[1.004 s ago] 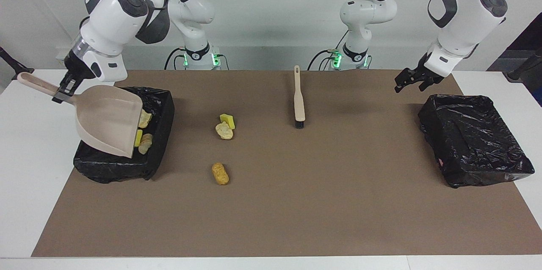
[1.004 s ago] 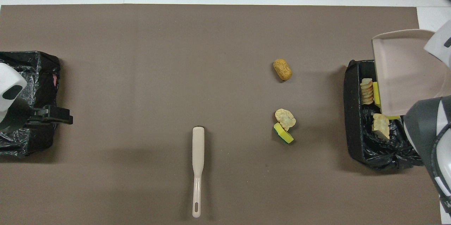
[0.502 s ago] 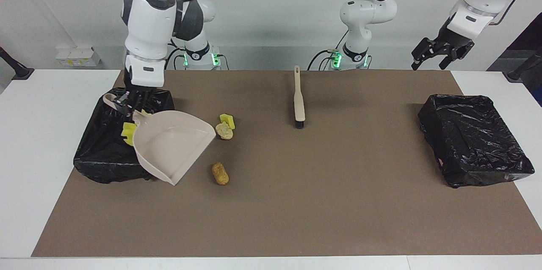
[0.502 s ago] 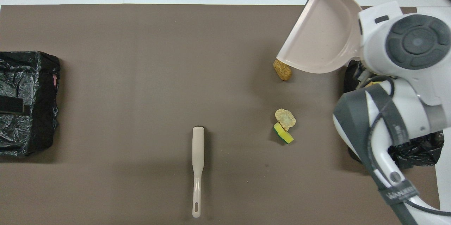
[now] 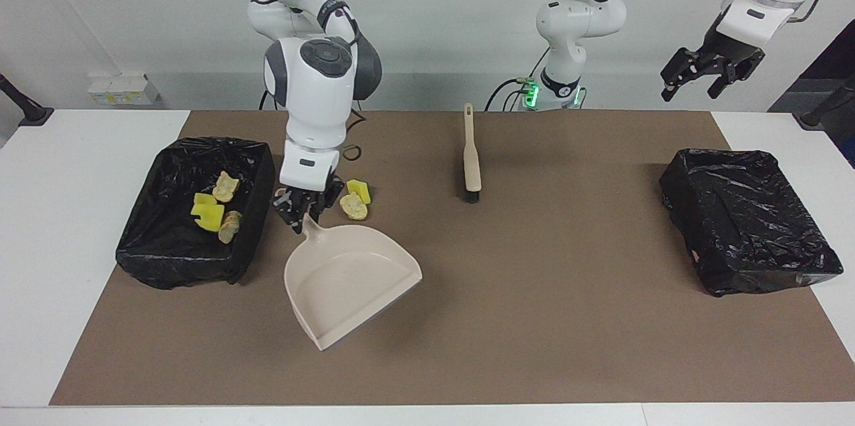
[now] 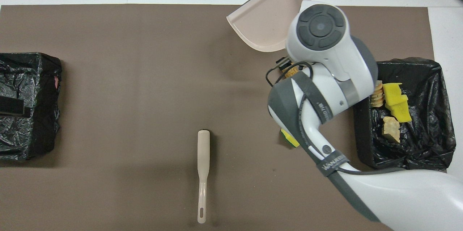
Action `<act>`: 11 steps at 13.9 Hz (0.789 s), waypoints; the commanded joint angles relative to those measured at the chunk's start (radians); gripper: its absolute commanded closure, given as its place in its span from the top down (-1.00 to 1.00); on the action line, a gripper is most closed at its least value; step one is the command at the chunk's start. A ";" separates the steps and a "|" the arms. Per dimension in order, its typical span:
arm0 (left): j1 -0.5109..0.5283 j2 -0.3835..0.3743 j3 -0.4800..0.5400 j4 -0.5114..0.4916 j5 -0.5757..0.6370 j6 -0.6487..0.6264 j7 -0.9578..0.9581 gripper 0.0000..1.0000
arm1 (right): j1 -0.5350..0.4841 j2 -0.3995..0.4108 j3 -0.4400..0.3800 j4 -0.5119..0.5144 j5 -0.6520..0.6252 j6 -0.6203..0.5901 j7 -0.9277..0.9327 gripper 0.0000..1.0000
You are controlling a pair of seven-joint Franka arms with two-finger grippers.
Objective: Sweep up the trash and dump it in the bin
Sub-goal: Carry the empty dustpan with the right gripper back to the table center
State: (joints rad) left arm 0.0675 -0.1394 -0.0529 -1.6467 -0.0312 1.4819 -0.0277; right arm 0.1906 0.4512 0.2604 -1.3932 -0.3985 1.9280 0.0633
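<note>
The beige dustpan, now held low over the mat beside the bin, will go down on the brown mat [image 6: 198, 74] beyond the far end of the beige-handled brush, where I will let it go with my right gripper.
My right gripper [image 5: 300, 211] is shut on the handle of the beige dustpan [image 5: 347, 289], which it holds low and tilted over the mat beside the bin [image 5: 155, 264] at the right arm's end. The pan also shows in the overhead view [image 6: 267, 21]. That bin holds yellow chunks [image 5: 208, 213] and bread-like lumps [image 5: 226, 185]. A yellow chunk [image 5: 359, 189] and a tan lump [image 5: 354, 207] lie on the mat by the gripper. The orange lump [image 6: 291, 73] peeks out under the arm and is hidden by the pan in the facing view. My left gripper [image 5: 709, 73] waits open, raised high.
The beige-handled brush [image 5: 471, 152] lies on the mat near the robots, mid-table, and also shows in the overhead view [image 6: 203, 173]. A second black-lined bin [image 5: 748, 219] stands at the left arm's end. A brown mat [image 5: 534, 319] covers the table.
My right arm swung the dustpan off the bin and out over the mat, covering the orange lump. My left gripper rose from beside the other bin.
</note>
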 commanded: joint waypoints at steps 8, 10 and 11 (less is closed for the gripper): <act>-0.011 0.012 -0.007 0.018 0.016 0.015 0.086 1.00 | 0.207 0.268 0.000 0.255 0.104 0.017 0.656 -1.00; -0.009 0.011 -0.005 0.016 0.016 0.014 0.094 1.00 | 0.217 0.285 0.003 0.256 0.133 0.037 0.714 -1.00; -0.009 0.011 -0.005 0.016 0.016 0.015 0.089 1.00 | 0.217 0.285 0.003 0.256 0.183 0.037 0.717 -1.00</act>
State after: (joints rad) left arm 0.0646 -0.1389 -0.0618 -1.6465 -0.0312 1.4923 0.0457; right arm 0.4060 0.7133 0.2614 -1.1766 -0.2820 1.9550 0.7467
